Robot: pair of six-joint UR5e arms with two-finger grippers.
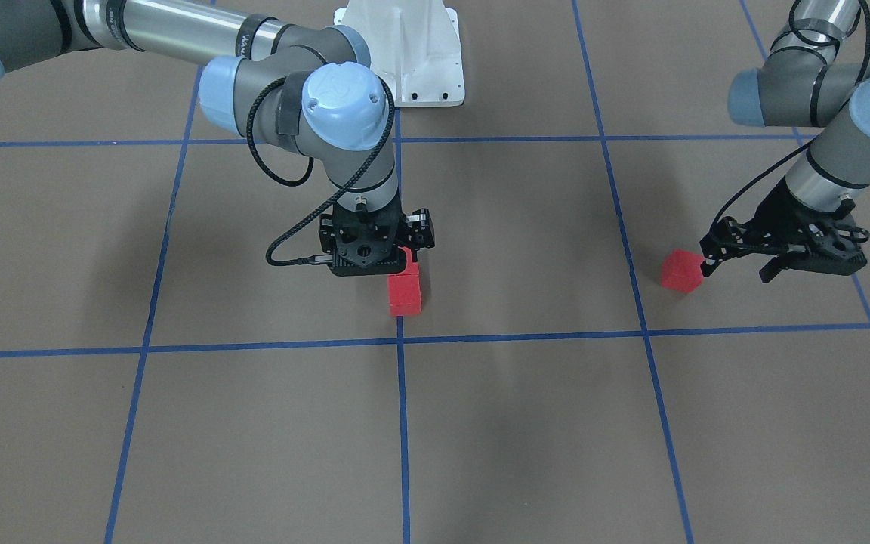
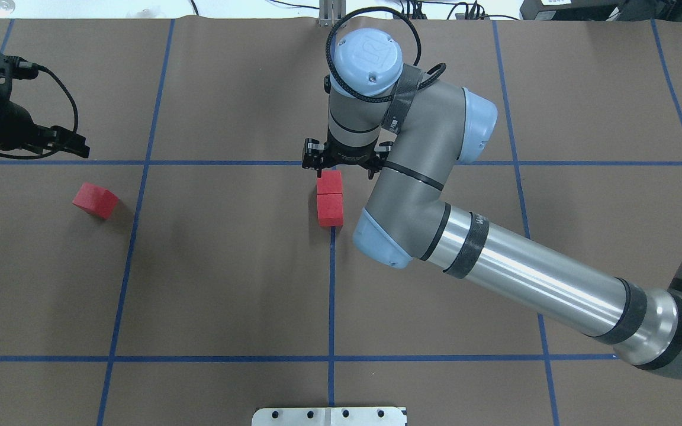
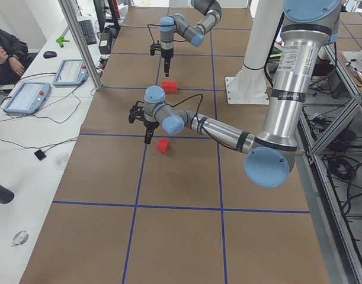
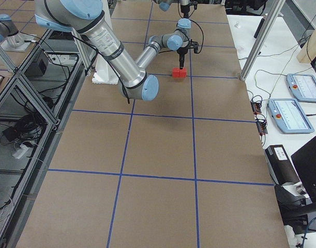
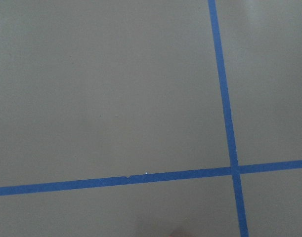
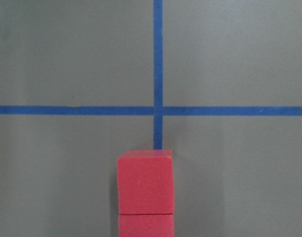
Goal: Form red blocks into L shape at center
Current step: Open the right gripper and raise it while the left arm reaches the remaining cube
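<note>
Next, the left gripper closes on the opposite sides [image 1: 682, 272] of the lone tilted red block, which lies apart from the pair that touch.
Two red blocks [image 2: 330, 181] [image 2: 330, 210] lie touching in a row on the blue line, on the robot's side of the center crossing [image 1: 401, 340]. The right wrist view shows the crossing [image 6: 157, 110] just beyond the far block [image 6: 145, 182]. My right gripper [image 2: 345, 173] hangs just over this pair. Its jaws look spread and hold nothing. The third red block [image 2: 95, 200] lies alone at the far left, tilted askew to the grid [image 1: 681, 271]. My left gripper [image 1: 738, 266] is open and raised well above the table, away from the block. The left wrist view shows only tape lines.
The white robot base plate [image 1: 405, 53] sits at the robot's edge of the table. My right arm's forearm [image 2: 524, 278] stretches across the right half. An operators' bench with tablets [image 3: 26, 94] and metal posts [image 3: 80, 41] borders the far side.
</note>
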